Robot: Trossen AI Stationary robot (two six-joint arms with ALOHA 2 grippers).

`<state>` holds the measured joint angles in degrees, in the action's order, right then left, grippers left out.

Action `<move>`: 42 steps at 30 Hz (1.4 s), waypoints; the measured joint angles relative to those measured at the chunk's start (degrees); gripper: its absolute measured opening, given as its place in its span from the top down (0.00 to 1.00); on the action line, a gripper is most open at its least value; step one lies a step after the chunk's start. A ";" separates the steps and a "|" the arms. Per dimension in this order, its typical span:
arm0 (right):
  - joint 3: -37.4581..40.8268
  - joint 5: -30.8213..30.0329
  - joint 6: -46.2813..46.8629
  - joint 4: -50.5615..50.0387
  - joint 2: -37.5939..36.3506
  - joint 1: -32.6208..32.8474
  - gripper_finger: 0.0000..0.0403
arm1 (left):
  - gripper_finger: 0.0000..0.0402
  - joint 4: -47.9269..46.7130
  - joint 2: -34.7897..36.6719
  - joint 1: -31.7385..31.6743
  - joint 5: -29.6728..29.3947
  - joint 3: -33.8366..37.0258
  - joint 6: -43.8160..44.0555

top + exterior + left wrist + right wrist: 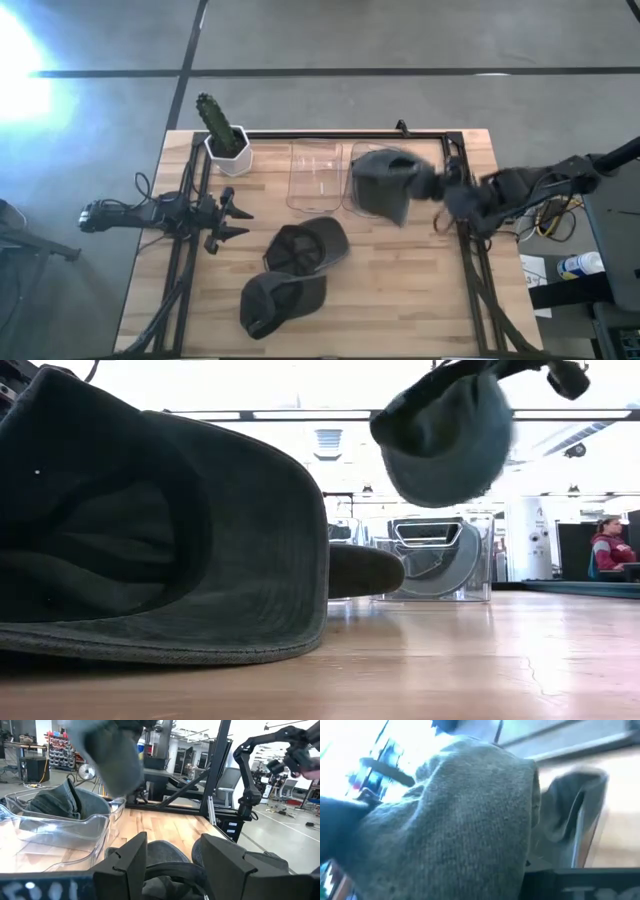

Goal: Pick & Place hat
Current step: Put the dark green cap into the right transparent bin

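My right gripper needs to let the dark grey cap go in the right one of the two clear bins, beyond the middle cap.
A dark grey cap (380,185) hangs in the air over the right clear bin (362,150) at the far edge, with my right gripper (424,181) shut on it. In the low view this cap (445,435) floats above the bin (437,558), which holds another grey hat (55,802). Two more dark caps lie on the table: one (308,245) in the middle and one (283,300) nearer the front. My left gripper (236,217) waits open at the table's left, its fingers (125,857) pointing toward the middle cap. My right gripper holds the grey cap by its right-hand side (408,182), reaching in roughly level from the table's right. Which part of the cap sits between the fingers is hidden by the cap's cloth (470,820). The cap is lifted clear and hangs above the bin.
A second clear bin (315,175) stands left of the first. A cactus in a white pot (226,140) stands at the far left corner. A black frame rail (340,133) runs along the far edge. Bare wood lies at the table's front right (400,300).
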<state>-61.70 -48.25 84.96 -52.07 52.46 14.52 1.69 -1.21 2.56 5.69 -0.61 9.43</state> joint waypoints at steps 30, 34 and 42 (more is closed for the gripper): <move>11.38 30.26 11.41 5.11 9.31 -26.59 0.98 | 0.55 -0.02 -0.02 0.00 0.00 0.00 -0.01; 15.61 30.76 10.36 11.25 12.50 -27.89 0.98 | 0.55 -0.02 -0.02 0.00 0.00 0.01 -0.01; 15.74 30.32 9.25 18.49 20.00 -28.51 0.94 | 0.55 -0.02 -0.02 0.00 0.00 0.00 -0.01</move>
<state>-45.96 -17.93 94.21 -33.58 72.45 -14.00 1.68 -1.23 2.55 5.69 -0.62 9.42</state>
